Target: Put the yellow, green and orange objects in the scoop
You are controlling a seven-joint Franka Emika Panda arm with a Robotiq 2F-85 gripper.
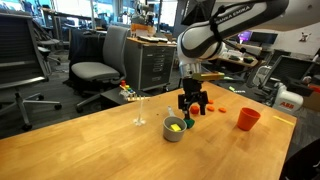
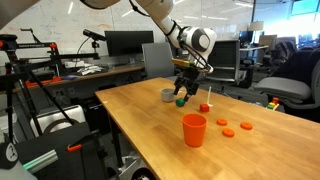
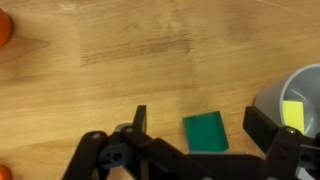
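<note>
Next, my open gripper should lower and grip the green block (image 3: 206,132) right beside the grey cup, because the green block already lies between its fingers.
A green block (image 3: 205,132) lies flat on the wooden table, directly between the fingers of my open gripper (image 3: 200,122). The gripper hovers just above it in both exterior views (image 1: 192,108) (image 2: 185,94). The grey cup (image 3: 272,100) stands right beside the block and holds a yellow piece (image 3: 292,113); both also show in an exterior view, the grey cup and the yellow piece (image 1: 175,126). The grey cup shows in the other exterior view too (image 2: 167,96). Small flat orange pieces (image 2: 228,131) lie further along the table. The green block also shows in an exterior view (image 2: 181,101).
An orange cup (image 1: 248,118) (image 2: 194,130) stands on the table away from the grey cup. A thin pale stick (image 1: 139,110) stands near the table's far edge. Office chairs and desks surround the table. An orange thing (image 3: 4,28) sits at the wrist view's left edge.
</note>
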